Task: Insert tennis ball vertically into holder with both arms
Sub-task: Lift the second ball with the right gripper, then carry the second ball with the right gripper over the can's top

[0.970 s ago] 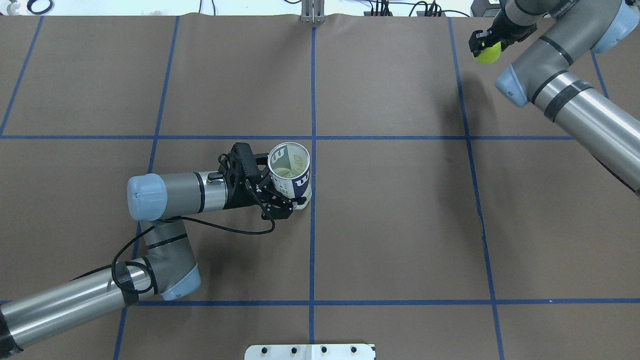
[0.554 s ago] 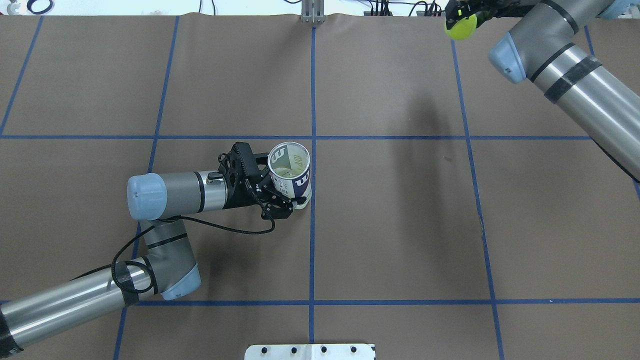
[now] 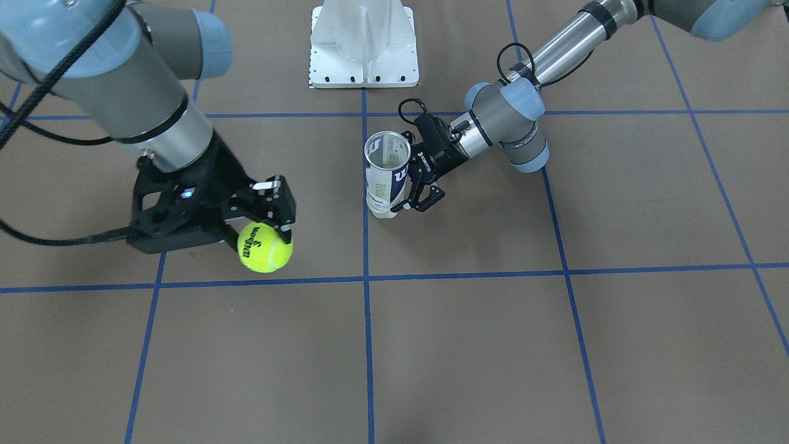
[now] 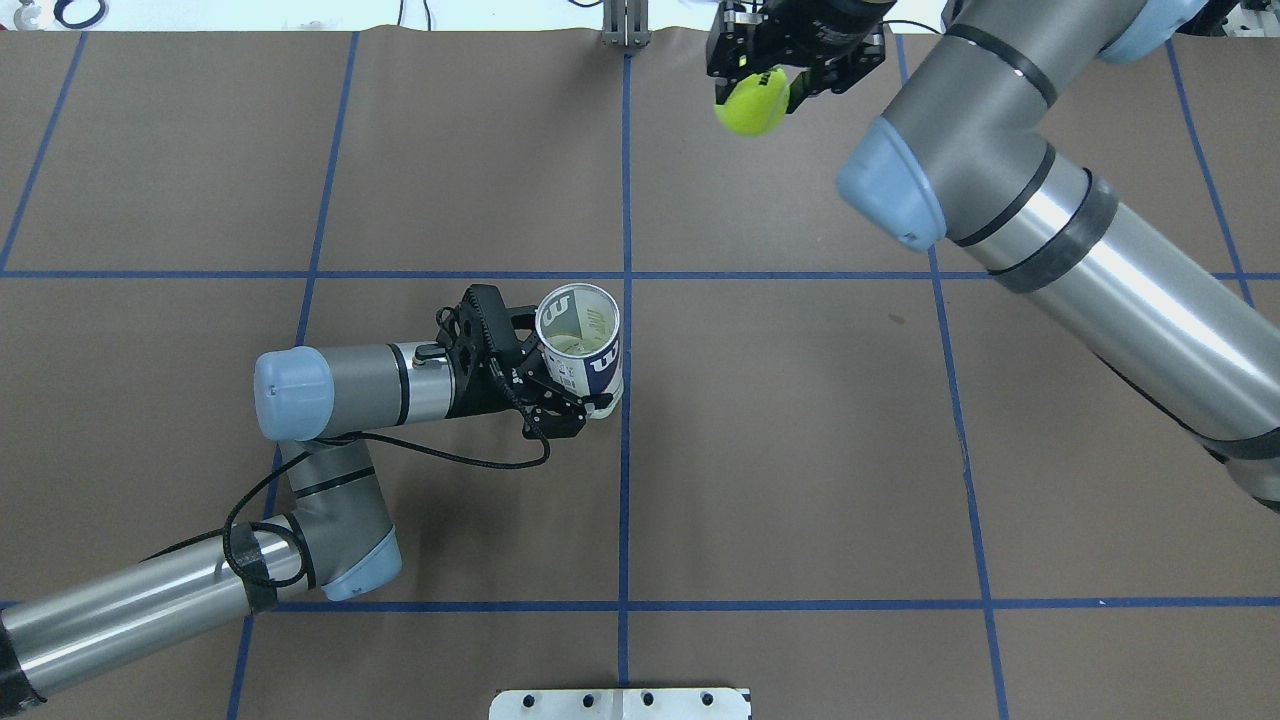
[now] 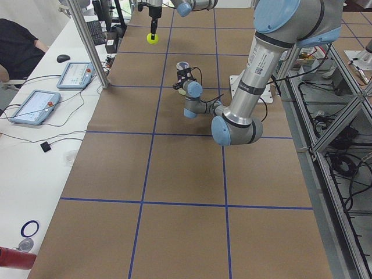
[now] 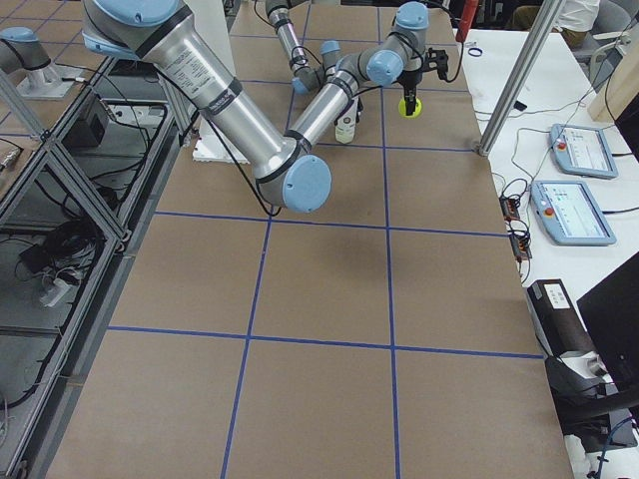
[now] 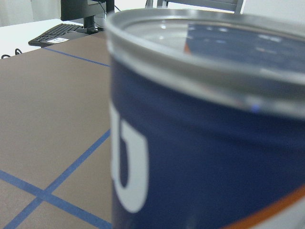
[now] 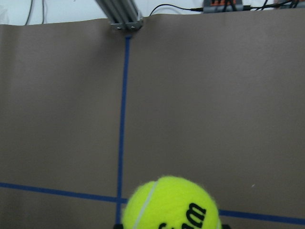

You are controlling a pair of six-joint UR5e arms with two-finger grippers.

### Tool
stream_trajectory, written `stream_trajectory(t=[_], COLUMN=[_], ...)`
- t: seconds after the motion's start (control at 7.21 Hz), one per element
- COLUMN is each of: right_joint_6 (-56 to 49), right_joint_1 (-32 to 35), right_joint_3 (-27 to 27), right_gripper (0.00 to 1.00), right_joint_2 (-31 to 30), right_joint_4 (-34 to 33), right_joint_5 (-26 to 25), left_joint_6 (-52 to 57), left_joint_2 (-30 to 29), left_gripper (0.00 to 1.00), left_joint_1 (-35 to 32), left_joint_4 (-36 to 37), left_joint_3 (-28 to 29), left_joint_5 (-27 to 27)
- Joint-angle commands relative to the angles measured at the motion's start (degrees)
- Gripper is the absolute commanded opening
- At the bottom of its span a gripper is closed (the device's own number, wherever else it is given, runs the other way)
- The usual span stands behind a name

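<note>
I will let go of the tennis ball with my right gripper in the silver-rimmed opening of the holder [image 3: 389, 147].
The holder [image 4: 580, 345], a clear can with a white and navy label and a silver rim, stands upright near the table's middle; it also shows in the front view [image 3: 386, 174] and fills the left wrist view [image 7: 205, 129]. My left gripper [image 4: 560, 392] is shut on the holder's lower part from the side [image 3: 412, 196]. My right gripper [image 4: 762, 82] is shut on a yellow tennis ball [image 4: 752, 102] and holds it in the air over the far side of the table. The ball also shows in the front view [image 3: 265, 247] and the right wrist view [image 8: 171, 204].
A white metal pedestal base [image 3: 363, 42] is bolted at the robot's side of the table [image 4: 620, 703]. Blue tape lines [image 4: 625, 480] grid the brown table cover. A metal post [image 4: 625, 22] stands at the far edge. Operator tablets [image 5: 35, 104] lie beyond that edge.
My right arm has swung the tennis ball leftward along the far edge, from the far right corner towards the centre line, and risen. The left gripper and the holder have not moved.
</note>
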Motion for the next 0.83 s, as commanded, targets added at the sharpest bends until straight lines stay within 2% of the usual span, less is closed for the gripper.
stream_trajectory(t=[0.0,0.28,0.55,0.69], right_joint_6=[3.78,3.87,3.87,3.87], right_joint_1=[-5.83,-9.7,-11.82,-12.96], right_joint_3=[1.34,1.7,1.7,1.7], right_gripper=[0.0,0.0,0.0,0.0], right_joint_2=[2.43,3.48,4.62,6.89], right_joint_4=[-0.55,-0.55,-1.07,-4.55], right_joint_5=[-2.97,-6.05,-6.5,-7.11], left_joint_6=[0.0,0.0,-0.09,-0.09], left_joint_2=[0.0,0.0,0.0,0.0], left_gripper=[0.99,0.99,0.99,0.99], left_joint_1=[0.0,0.0,0.0,0.0], left_joint_4=[0.02,0.02,0.02,0.02], left_joint_3=[-0.02,-0.02,-0.02,-0.02], left_joint_5=[-0.05,0.04,-0.05,0.04])
